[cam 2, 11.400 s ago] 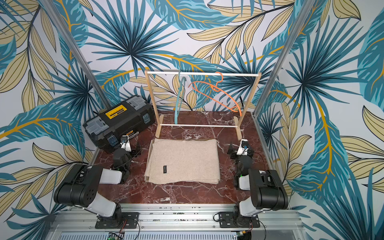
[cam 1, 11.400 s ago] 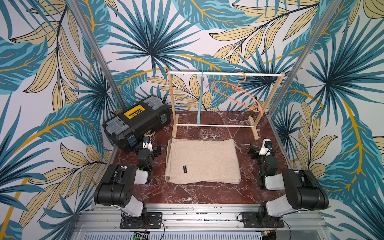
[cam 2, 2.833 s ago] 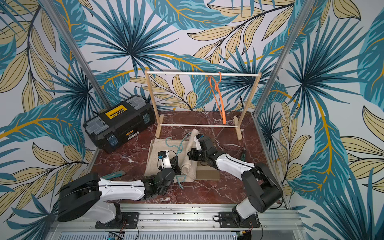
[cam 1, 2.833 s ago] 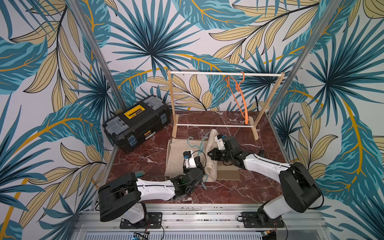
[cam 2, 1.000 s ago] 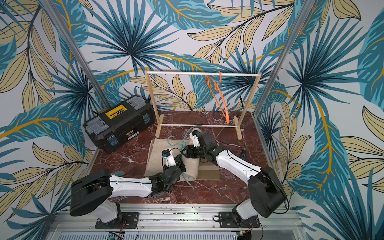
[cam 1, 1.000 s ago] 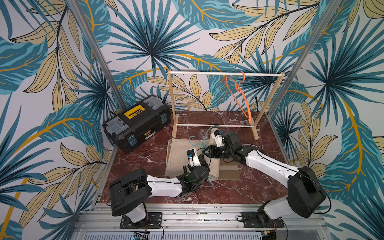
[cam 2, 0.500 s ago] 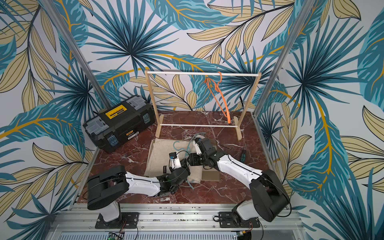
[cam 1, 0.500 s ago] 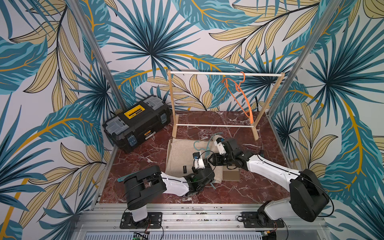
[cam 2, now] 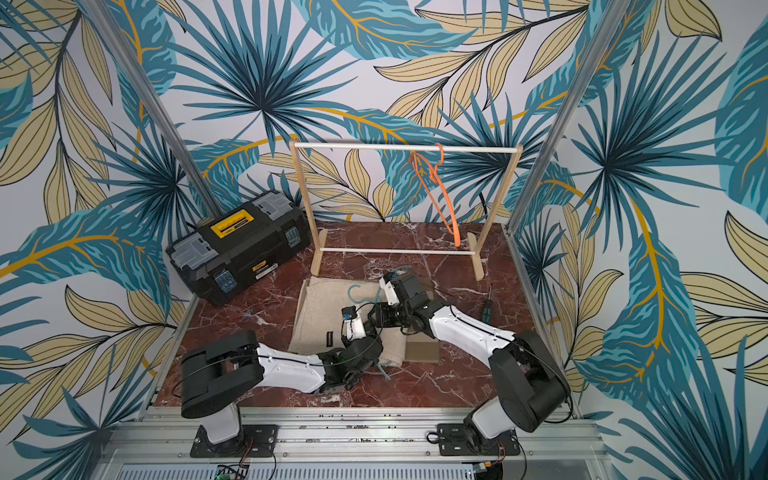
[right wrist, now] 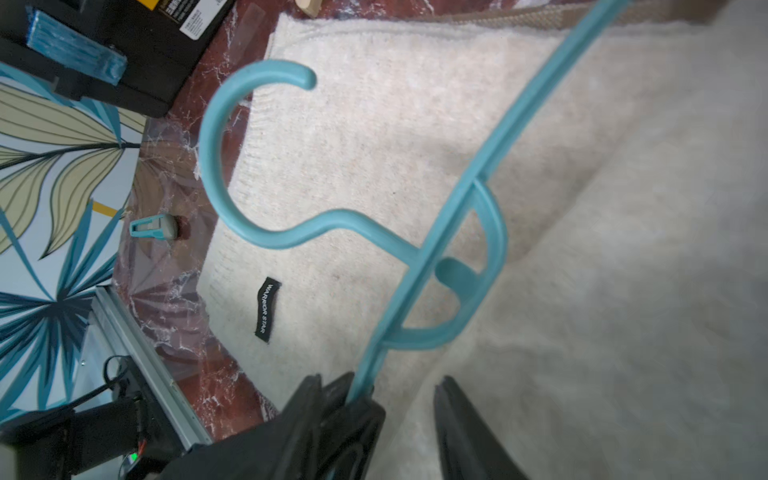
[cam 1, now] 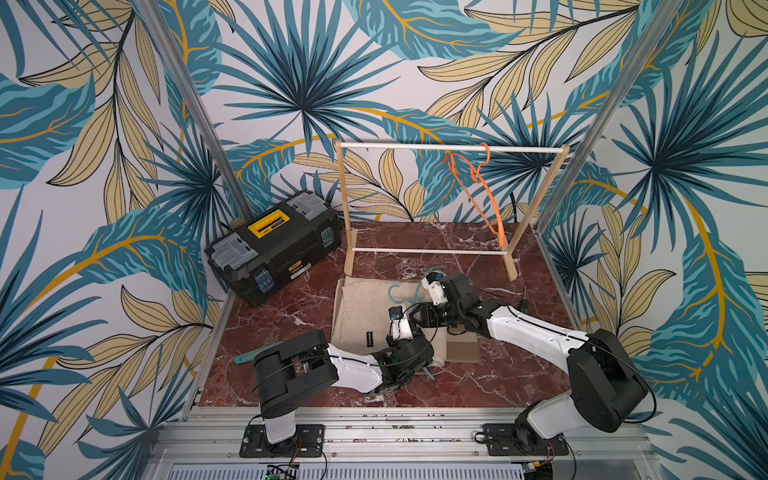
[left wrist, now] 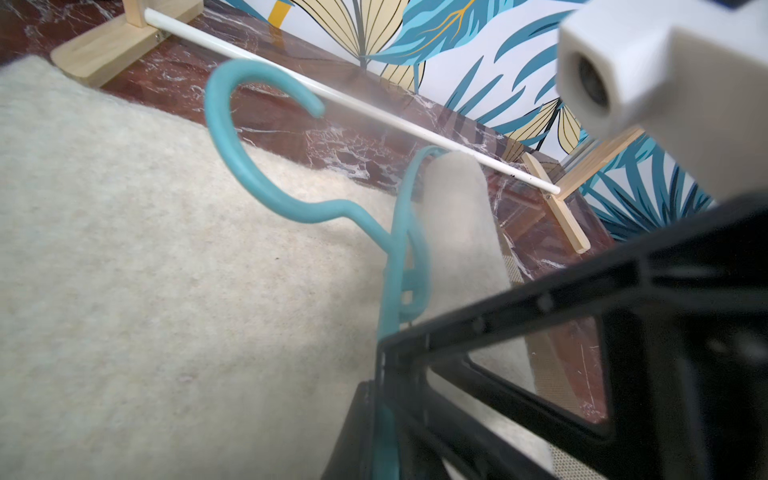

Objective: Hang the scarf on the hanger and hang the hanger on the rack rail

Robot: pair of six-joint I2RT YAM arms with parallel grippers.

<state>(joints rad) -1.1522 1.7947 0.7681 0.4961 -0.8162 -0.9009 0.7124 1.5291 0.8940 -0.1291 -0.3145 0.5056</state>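
The robot's left gripper is busy on the hanger's arm, so next the right gripper takes over the hanger before the left gripper takes the scarf's fold [left wrist: 462, 228] next to it.
A beige scarf [cam 1: 359, 309] lies flat on a brown mat, and its right part is folded over into a thick roll [left wrist: 453, 199]. A teal hanger [right wrist: 449, 224] rests tilted across the scarf, its hook [cam 1: 394, 291] toward the rack. My left gripper [left wrist: 388, 415] is shut on the hanger's lower arm. My right gripper [right wrist: 380, 388] sits right beside it, low over the fold. Its jaws stand apart, straddling the hanger's arm and scarf fabric. In both top views the two wrists crowd together at the scarf's right half.
A wooden rack [cam 1: 453, 147] stands at the back with an orange hanger [cam 1: 484, 195] on its top rail. A black and yellow toolbox [cam 1: 274, 245] sits at the back left. A small dark tool [cam 1: 523, 301] lies on the marble to the right.
My right gripper stayed at the scarf beside the left gripper, and its jaws narrowed. The scarf's right part was folded over. The left gripper took hold of the hanger.
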